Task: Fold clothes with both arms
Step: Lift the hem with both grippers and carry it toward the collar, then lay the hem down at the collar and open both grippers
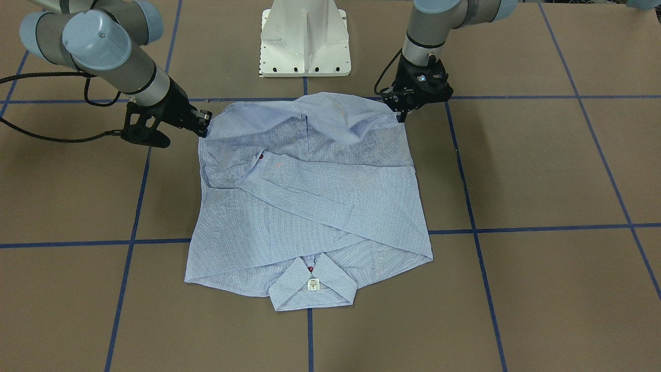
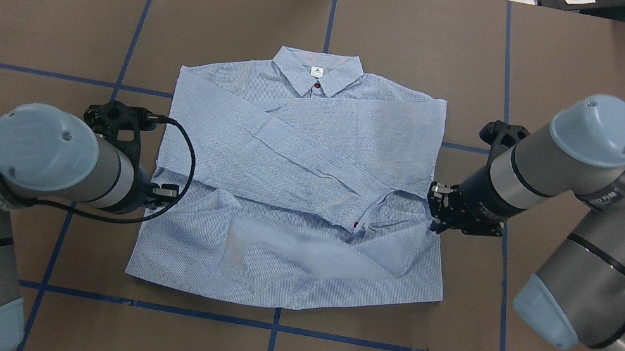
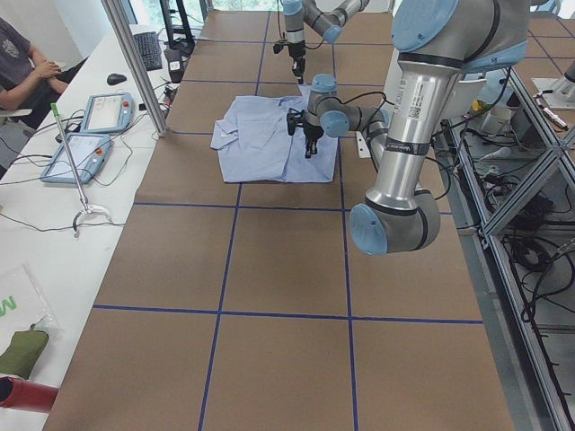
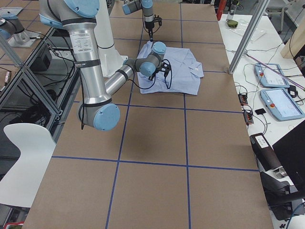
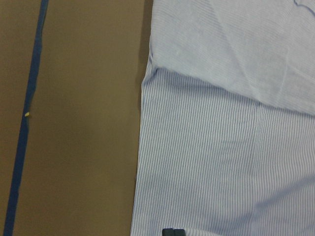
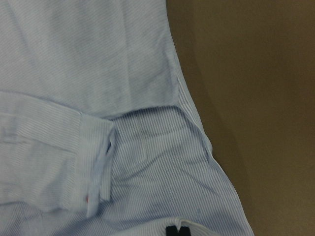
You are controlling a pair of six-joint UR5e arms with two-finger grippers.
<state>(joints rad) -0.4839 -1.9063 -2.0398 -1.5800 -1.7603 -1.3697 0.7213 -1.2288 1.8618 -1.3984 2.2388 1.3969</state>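
Observation:
Next, I release the shirt's hem end from my left gripper just short of the shirt's outer shoulder corner (image 1: pixel 428 241) on its own side. The shirt still lies on the brown table.
The light blue striped shirt (image 1: pixel 320 206) (image 2: pixel 291 152) lies on the brown table with both sleeves folded across its front. Its collar (image 2: pixel 317 73) points away from the robot. My left gripper (image 2: pixel 171 194) (image 1: pixel 402 114) is shut on the shirt's left side edge near the hem end. My right gripper (image 2: pixel 432 209) (image 1: pixel 205 126) is shut on the right side edge, beside a cuff (image 6: pixel 96 167). The fabric between them billows slightly off the table. Each wrist view shows only a dark fingertip (image 5: pixel 170 231) (image 6: pixel 177 230) against the cloth.
The white pedestal base (image 1: pixel 304 41) stands just behind the hem. Blue tape lines (image 2: pixel 331 11) grid the table. In the exterior left view a seated person (image 3: pixel 22 67) and two teach pendants (image 3: pixel 108 112) are at a side bench beyond the table's edge.

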